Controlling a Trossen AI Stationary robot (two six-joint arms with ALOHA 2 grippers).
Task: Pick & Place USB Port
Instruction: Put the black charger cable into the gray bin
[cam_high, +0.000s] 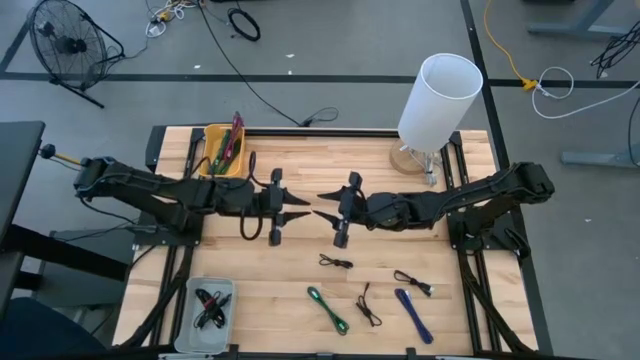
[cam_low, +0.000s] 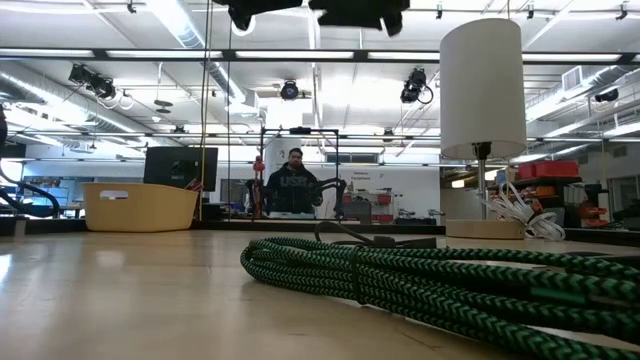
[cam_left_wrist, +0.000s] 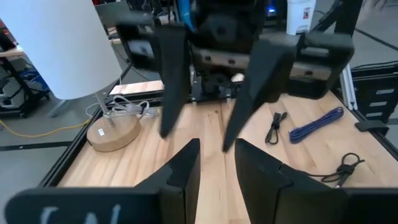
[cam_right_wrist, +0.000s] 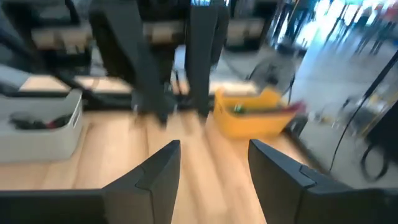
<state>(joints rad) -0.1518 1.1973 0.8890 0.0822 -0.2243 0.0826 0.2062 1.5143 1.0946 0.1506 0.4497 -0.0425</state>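
Next, I grab the tied band (cam_high: 335, 262) with my right gripper, beside the loop of the black USB cable closest to the table's middle.
Several coiled USB cables lie on the wooden table near its front edge: a black one (cam_high: 335, 262), another black one (cam_high: 412, 282), a green braided one (cam_high: 328, 308) (cam_low: 400, 280), a small black one (cam_high: 368, 305) and a blue one (cam_high: 413, 315) (cam_left_wrist: 317, 124). My left gripper (cam_high: 305, 208) (cam_left_wrist: 217, 155) and my right gripper (cam_high: 322, 206) (cam_right_wrist: 214, 155) hover above the table's middle, tips facing each other and almost meeting. Both are open and empty.
A grey bin (cam_high: 210, 305) (cam_right_wrist: 43, 124) holding cables stands at the front left. A yellow bin (cam_high: 225, 150) (cam_right_wrist: 255, 112) stands at the back left. A lamp with a white shade (cam_high: 440, 95) (cam_left_wrist: 56, 43) stands at the back right. A person (cam_low: 295, 180) sits in the room beyond the table.
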